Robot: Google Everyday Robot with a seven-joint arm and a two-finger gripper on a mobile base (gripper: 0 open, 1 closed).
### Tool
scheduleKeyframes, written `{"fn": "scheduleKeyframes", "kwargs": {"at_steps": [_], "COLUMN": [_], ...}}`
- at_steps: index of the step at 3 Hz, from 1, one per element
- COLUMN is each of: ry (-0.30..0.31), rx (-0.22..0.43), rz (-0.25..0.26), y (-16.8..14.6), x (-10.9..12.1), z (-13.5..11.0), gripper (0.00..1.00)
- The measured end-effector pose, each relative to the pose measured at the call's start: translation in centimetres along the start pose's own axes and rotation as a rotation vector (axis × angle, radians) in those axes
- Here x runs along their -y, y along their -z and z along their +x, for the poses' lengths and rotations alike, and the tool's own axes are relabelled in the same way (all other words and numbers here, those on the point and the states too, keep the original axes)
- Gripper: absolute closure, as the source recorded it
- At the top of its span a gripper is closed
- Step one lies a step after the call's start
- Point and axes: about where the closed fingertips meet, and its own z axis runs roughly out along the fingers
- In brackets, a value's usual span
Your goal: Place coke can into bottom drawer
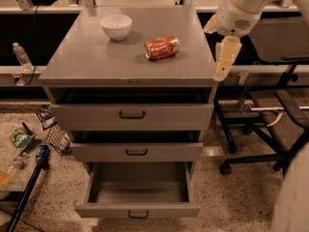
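Observation:
Next, I close on the middle of the coke can (161, 48) lying on the grey cabinet top.
The coke can (161, 47) lies on its side on the grey cabinet top (96, 62), right of the middle. The bottom drawer (137, 210) is pulled out and open, and its inside looks empty. My gripper (221, 73) hangs pointing down at the cabinet's right front corner, just off the edge. It is to the right of the can and a little nearer to me, apart from it. It holds nothing that I can see.
A white bowl (116, 26) stands at the back left of the cabinet top. The two upper drawers (131, 115) are slightly open. A black chair frame (270, 129) stands to the right. Litter and a bottle (21, 56) lie on the left.

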Motion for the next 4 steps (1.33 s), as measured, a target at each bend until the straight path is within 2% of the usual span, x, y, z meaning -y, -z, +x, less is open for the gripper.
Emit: {"fn": "scheduleKeyframes", "kwargs": {"at_steps": [1, 2, 3, 4], "ry": [0.111, 0.176, 0.206, 0.225], "rx": [0.028, 0.041, 0.044, 0.044], "rz": [0.002, 0.015, 0.011, 0.009], "y": [-2.4, -3.8, -8.1, -11.0], "x": [4.1, 7.1, 10.7, 12.2], "z": [-3.0, -5.3, -7.9, -9.2], "gripper": [0.00, 0.00, 0.00, 0.00]}}
